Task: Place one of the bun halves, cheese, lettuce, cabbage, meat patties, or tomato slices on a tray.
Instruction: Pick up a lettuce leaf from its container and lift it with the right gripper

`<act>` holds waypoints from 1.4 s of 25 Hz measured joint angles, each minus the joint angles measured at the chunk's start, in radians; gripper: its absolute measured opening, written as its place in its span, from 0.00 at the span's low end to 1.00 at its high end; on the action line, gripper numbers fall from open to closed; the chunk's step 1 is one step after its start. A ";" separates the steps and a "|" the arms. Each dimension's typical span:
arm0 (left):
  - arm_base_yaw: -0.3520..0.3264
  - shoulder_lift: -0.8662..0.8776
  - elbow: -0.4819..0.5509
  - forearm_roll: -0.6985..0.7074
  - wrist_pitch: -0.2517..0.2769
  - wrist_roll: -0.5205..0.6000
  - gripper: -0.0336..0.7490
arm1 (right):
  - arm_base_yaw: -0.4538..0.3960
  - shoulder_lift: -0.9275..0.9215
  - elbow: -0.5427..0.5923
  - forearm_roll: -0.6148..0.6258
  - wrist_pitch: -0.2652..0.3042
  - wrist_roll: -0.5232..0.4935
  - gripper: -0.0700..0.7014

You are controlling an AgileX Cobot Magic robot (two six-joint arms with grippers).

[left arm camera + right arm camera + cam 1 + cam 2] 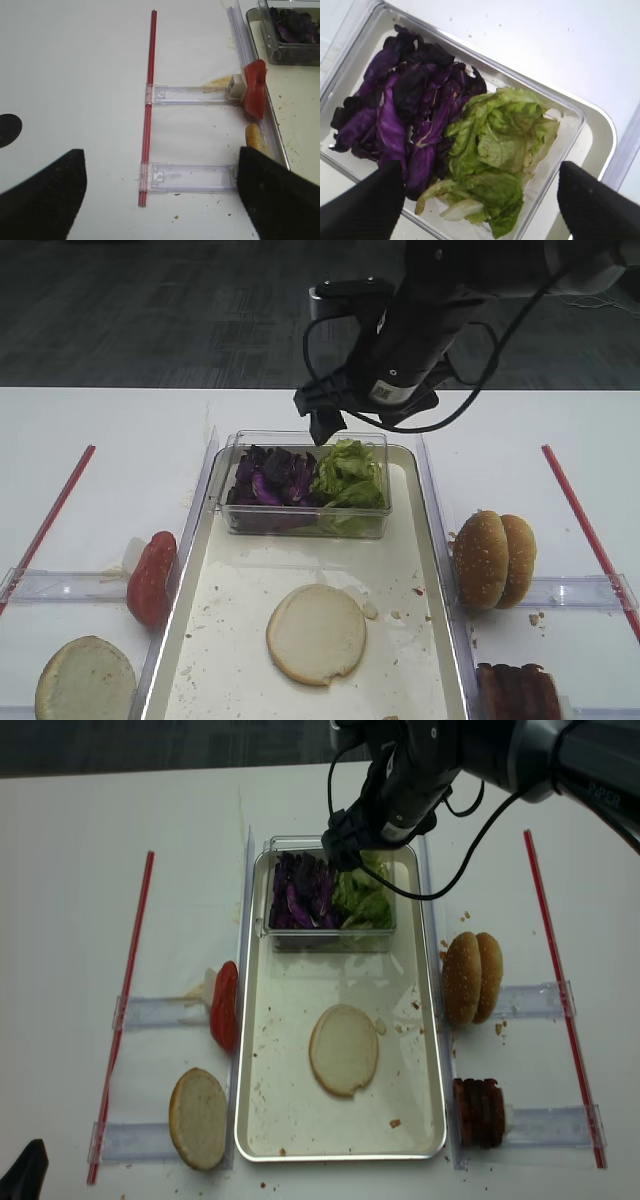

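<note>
My right gripper is going to close on the middle of the lettuce (pixel 353 896) (pixel 479 149), close to the purple cabbage in the clear box.
My right gripper (pixel 482 200) (pixel 326 424) hangs open above the clear box, its fingers straddling the lettuce (pixel 500 150) (pixel 350 475), with nothing held. Purple cabbage (pixel 405 110) (pixel 270 477) fills the box's left half. The box stands at the far end of the tray (pixel 235 590). One bun half (pixel 316 633) lies pale face up on the tray. Tomato slices (pixel 152 577) and another bun half (pixel 85 680) sit left of the tray. Bun halves (pixel 494 558) and meat patties (pixel 518 692) sit to its right. My left gripper (pixel 162 197) is open and empty over the bare table. No cheese shows.
Clear plastic holders (pixel 192 95) and red strips (pixel 150 100) (pixel 585 525) lie on the white table on both sides of the tray. Upright clear dividers (pixel 195 490) line the tray's long edges. Crumbs speckle the tray.
</note>
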 joint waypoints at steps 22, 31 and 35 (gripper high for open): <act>0.000 0.000 0.000 0.000 0.000 0.000 0.81 | 0.000 0.155 0.000 0.006 -0.101 -0.056 0.88; 0.000 0.000 0.000 0.000 0.000 0.000 0.81 | 0.002 0.194 -0.002 0.007 -0.152 -0.061 0.76; 0.000 0.000 0.000 0.000 0.000 0.000 0.81 | 0.002 0.196 -0.002 0.003 -0.160 -0.063 0.44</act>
